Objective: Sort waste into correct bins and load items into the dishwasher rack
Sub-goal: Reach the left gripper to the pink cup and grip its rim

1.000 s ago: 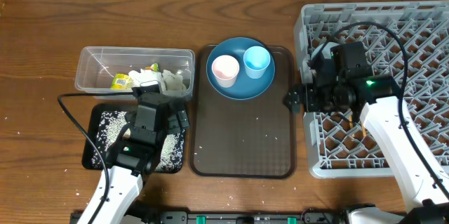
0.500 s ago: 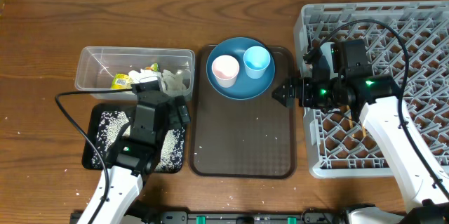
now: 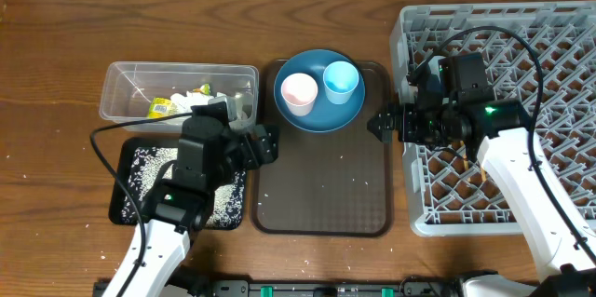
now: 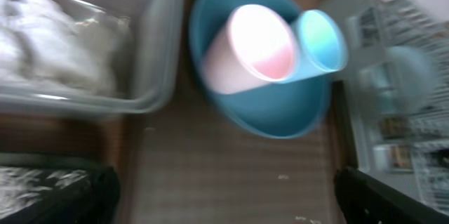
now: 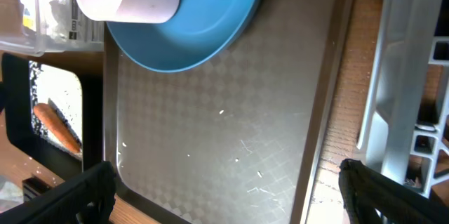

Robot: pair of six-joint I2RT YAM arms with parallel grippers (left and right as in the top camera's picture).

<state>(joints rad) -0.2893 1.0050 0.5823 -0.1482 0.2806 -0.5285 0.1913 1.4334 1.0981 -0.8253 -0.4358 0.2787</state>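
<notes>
The pink cup is on the blue plate. My left gripper should go there next and close on the cup's rim (image 3: 283,90) (image 4: 231,36) facing the clear tub.
A dark blue plate (image 3: 317,118) lies at the far end of the brown serving tray (image 3: 321,195). On it stand a white cup with pink inside (image 3: 298,92) and a light blue cup (image 3: 341,81). My left gripper (image 3: 265,143) hangs open and empty over the tray's left edge, with the plate (image 4: 280,104) and pink cup (image 4: 252,41) ahead of it. My right gripper (image 3: 384,126) is open and empty at the tray's right edge, beside the grey dishwasher rack (image 3: 559,55). The clear tub (image 3: 130,78) holds a yellow-green wrapper (image 3: 163,106) and white tissue (image 3: 222,106). The black tray (image 3: 126,209) holds rice and an orange carrot (image 5: 56,127).
A few rice grains (image 5: 221,112) lie scattered on the serving tray. The rack's near wall (image 5: 414,76) stands just right of the tray's rim. Both arms' cables loop over the tabletop and the rack.
My left gripper has swung right, from over the black tray to the serving tray's left edge. The right gripper has shifted slightly at the tray's right edge.
</notes>
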